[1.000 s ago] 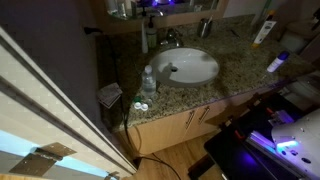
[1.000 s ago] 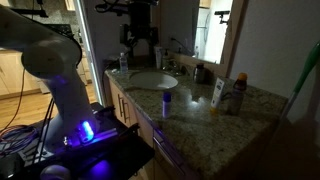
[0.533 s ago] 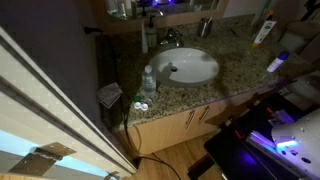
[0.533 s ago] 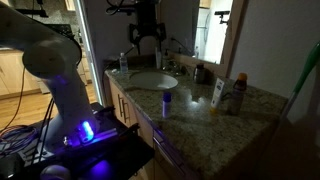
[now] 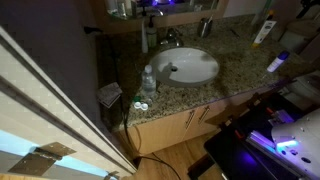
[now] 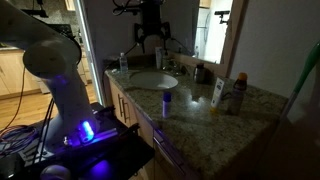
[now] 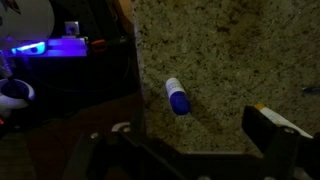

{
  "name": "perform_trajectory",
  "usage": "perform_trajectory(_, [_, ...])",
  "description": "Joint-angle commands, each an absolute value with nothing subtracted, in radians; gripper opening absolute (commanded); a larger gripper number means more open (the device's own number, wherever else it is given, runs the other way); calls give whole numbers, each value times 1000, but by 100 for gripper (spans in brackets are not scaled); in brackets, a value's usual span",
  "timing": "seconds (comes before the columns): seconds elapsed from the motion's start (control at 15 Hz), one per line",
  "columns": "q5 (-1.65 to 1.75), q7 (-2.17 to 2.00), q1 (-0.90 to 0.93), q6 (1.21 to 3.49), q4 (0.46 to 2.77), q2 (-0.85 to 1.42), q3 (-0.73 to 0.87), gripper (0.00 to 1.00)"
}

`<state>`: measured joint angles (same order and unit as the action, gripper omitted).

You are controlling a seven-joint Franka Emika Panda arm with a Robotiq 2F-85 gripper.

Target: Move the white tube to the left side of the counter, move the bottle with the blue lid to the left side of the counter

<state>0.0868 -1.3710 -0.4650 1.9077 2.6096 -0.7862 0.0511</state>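
Observation:
The bottle near the counter's front edge is next, and my gripper needs to close on the bottle's blue lid (image 5: 283,56) (image 7: 180,103).
The bottle with the blue lid (image 6: 166,102) stands near the counter's front edge and also shows in an exterior view (image 5: 276,62). In the wrist view it (image 7: 177,97) looks white with a blue cap. The white tube (image 6: 217,93) stands further along the counter (image 6: 200,115), near the wall (image 5: 262,32), and shows at the wrist view's right edge (image 7: 283,124). My gripper (image 6: 152,38) hangs high above the counter, open and empty, far from both. Its dark fingers fill the wrist view's bottom (image 7: 190,160).
An oval white sink (image 5: 190,67) with a faucet (image 5: 170,40) sits mid-counter. A clear water bottle (image 5: 148,80) stands beside it. A bottle with an orange cap (image 6: 237,95) stands by the tube. The robot base with blue lights (image 6: 80,130) is in front.
The gripper has shifted sideways above the counter. The tube and the blue-lidded bottle have not moved.

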Motion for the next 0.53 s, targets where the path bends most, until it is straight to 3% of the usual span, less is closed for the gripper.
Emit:
perform_trajectory(0.0, [91,-1421,-489,1971,2645,-735,92,100])
perform_trajectory(0.47, [109,-1497,-573,2171,2691,-613,209,100])
